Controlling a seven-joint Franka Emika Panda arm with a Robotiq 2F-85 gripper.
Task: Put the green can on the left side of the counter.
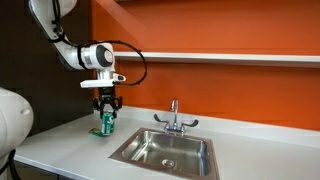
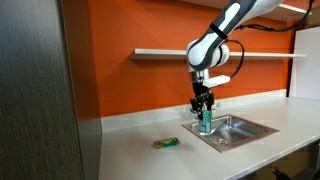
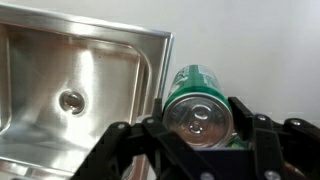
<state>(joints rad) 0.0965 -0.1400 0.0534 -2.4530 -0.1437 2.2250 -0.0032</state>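
Note:
Next, my gripper sets the green can down on the bare counter (image 1: 97, 149) (image 3: 236, 84) just in front of the flat green item.
The green can (image 1: 107, 124) is held upright above the pale counter (image 1: 60, 145), just beside the sink's rim. It also shows in an exterior view (image 2: 206, 123). In the wrist view I see its silvery top and green side (image 3: 197, 100). My gripper (image 1: 107, 108) comes straight down over the can, and its fingers (image 3: 200, 118) press against both sides of the can's top. It also shows in an exterior view (image 2: 204, 108). The can's base hangs above the counter.
The stainless sink (image 1: 165, 150) with its chrome faucet (image 1: 174, 115) lies right beside the can. A flat green item (image 2: 166, 143) lies on the counter (image 2: 150, 160). A thin white shelf (image 1: 230, 57) runs along the orange wall.

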